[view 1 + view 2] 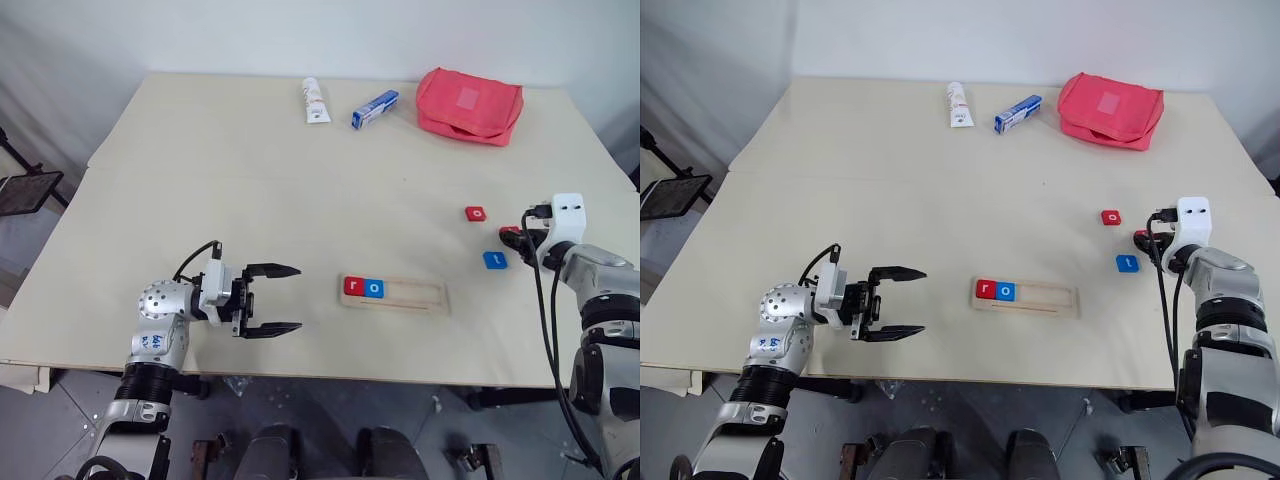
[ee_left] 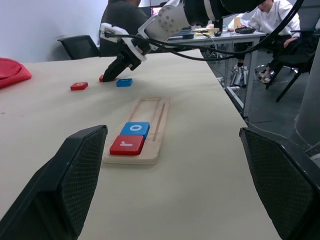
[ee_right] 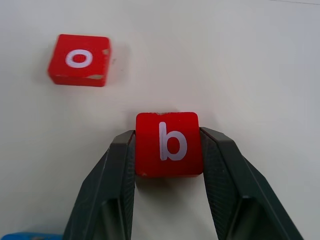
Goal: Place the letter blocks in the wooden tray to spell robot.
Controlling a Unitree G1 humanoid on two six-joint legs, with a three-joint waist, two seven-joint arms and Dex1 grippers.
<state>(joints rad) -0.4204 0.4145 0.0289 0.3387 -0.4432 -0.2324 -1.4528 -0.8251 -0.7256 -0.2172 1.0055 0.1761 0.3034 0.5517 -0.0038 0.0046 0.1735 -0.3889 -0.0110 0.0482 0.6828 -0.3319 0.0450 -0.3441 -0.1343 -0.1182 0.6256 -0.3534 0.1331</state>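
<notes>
Next, my right gripper sets the red "b" block down on the bare table just off the wooden tray's empty end (image 1: 480,302).
The wooden tray (image 1: 420,296) lies near the table's front edge, with a red "r" block (image 1: 353,286) and a blue "o" block (image 1: 373,288) at its left end. At the right, my right gripper (image 3: 167,135) has its fingers pressed on both sides of a red "b" block (image 3: 168,145) that rests on the table. A red "o" block (image 1: 475,213) lies just beyond it and a blue block (image 1: 494,260) beside it. My left gripper (image 1: 298,297) hovers open left of the tray, pointing at it, with nothing between its fingers.
At the back of the table lie a white tube (image 1: 315,101), a blue-and-white box (image 1: 375,109) and a red pouch (image 1: 470,105). In the left wrist view, people sit at desks (image 2: 235,32) beyond the table's edge.
</notes>
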